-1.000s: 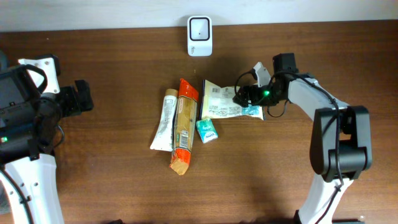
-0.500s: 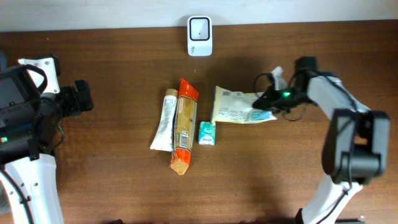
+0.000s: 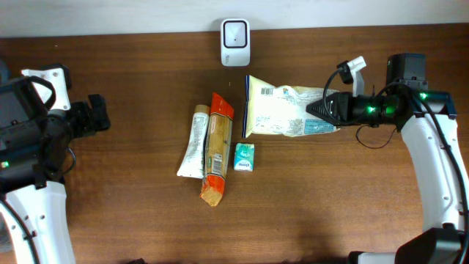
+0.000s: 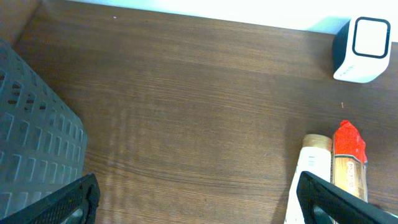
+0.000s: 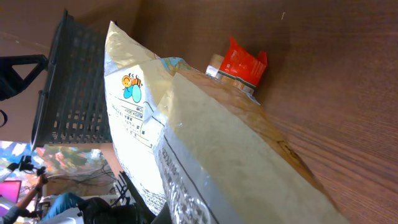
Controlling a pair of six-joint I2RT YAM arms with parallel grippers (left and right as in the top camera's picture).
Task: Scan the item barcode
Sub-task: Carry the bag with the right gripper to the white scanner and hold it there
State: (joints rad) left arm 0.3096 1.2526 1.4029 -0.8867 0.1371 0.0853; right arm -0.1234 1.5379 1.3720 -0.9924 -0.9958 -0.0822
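Note:
The cream snack bag will go down on the bare wood (image 3: 359,127) beneath my right gripper, well away from the small teal pack.
A cream snack bag (image 3: 282,114) hangs over the table just right of centre, printed side up, with its left end below and right of the white scanner (image 3: 235,32) at the back edge. My right gripper (image 3: 324,110) is shut on the bag's right end. In the right wrist view the bag (image 5: 205,137) fills most of the picture and hides the fingers. My left gripper (image 3: 95,114) stands open at the far left over bare wood, its fingertips (image 4: 74,199) wide apart. The scanner (image 4: 364,40) also shows in the left wrist view.
A white tube (image 3: 193,141), a long orange packet (image 3: 215,147) and a small teal pack (image 3: 244,157) lie at the table's centre. A dark grey basket (image 4: 31,137) sits at the left, also seen behind the bag as the basket (image 5: 74,93).
My right gripper shut on the bag's right end, then carried it off the table, to the right and toward the back. The teal pack shifted slightly. The left arm stayed still.

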